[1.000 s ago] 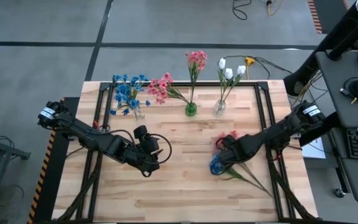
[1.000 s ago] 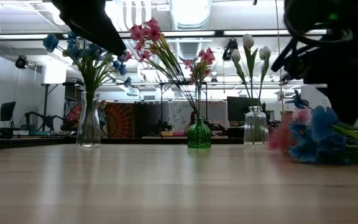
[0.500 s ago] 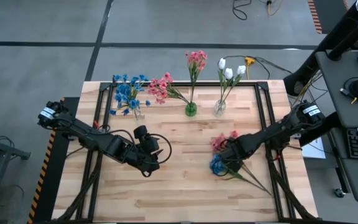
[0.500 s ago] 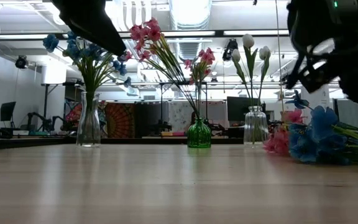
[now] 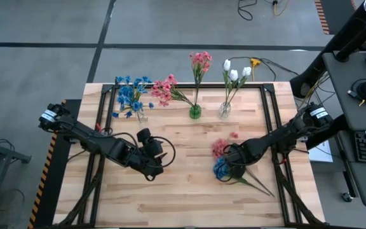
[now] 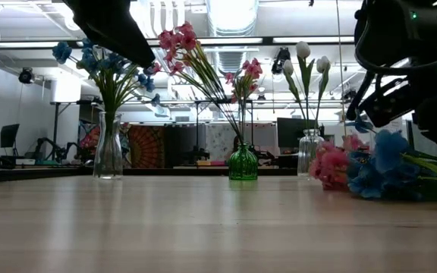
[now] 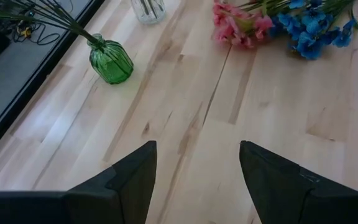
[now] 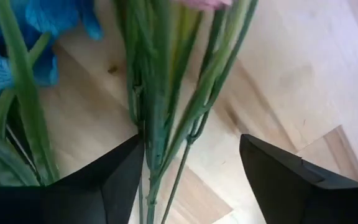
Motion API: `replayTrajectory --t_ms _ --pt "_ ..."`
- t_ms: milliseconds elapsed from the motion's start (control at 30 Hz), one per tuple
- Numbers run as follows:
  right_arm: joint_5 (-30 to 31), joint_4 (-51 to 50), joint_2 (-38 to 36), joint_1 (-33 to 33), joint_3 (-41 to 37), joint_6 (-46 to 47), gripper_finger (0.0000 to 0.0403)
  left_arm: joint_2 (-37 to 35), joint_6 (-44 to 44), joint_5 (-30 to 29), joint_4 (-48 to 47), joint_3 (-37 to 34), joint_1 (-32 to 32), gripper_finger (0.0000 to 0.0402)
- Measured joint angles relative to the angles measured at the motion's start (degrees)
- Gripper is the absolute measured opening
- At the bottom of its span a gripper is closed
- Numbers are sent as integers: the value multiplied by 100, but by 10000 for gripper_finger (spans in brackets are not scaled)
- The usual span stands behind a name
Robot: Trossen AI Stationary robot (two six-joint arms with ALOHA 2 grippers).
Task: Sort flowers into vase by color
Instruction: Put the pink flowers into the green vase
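Note:
The pink sprig's blossoms are too close to my right gripper, so I will back it away and grip the narrow part of the stems (image 8: 151, 202) lower down.
A pink sprig (image 5: 220, 147) and a blue sprig (image 5: 221, 169) lie on the table at centre right, their green stems (image 5: 256, 183) running toward the near right. My right gripper (image 5: 235, 156) is open, low over them, with the stems (image 8: 163, 118) between its fingers. Both sprigs also show in the left wrist view, pink (image 7: 240, 26) and blue (image 7: 312, 34). My left gripper (image 5: 150, 156) is open and empty over the table's middle left. My right gripper straddles the bundle of green stems (image 8: 151, 146) just behind the blossoms, fingers pointing nearly straight down. The stems lie against the inner side of one finger (image 8: 126, 177); the other finger stands apart. The sprigs rest on the table.
Along the far edge stand a clear vase with blue flowers (image 5: 141, 115), a green vase with pink flowers (image 5: 195, 112) and a clear vase with white tulips (image 5: 225, 110). Bare wood lies between the two grippers and along the near edge.
My right gripper has gone a little toward the table's near edge, over the stems. The pink sprig's head has slid toward the table's left, closer to the blue head; the blue sprig has hardly moved.

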Motion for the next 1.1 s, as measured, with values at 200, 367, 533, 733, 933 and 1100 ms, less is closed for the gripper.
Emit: replayTrajectory --t_ms 200,367,533,733,933,1100 --pt "-57 -60 -134 0 9 -146 217 177 9 6 0 0 0 213" --pt "-204 -138 -317 0 9 -193 194 205 55 13 -37 -1 0 213" --pt "-137 -114 -331 0 9 -192 166 185 55 11 -67 0 0 213" --pt "-97 -111 -296 0 2 -194 136 178 88 11 -69 1 7 213" --pt "-51 -56 -296 0 -2 -198 83 167 208 9 -79 17 5 213" --pt "-51 -212 -320 0 0 -228 72 163 304 4 -109 216 4 213"
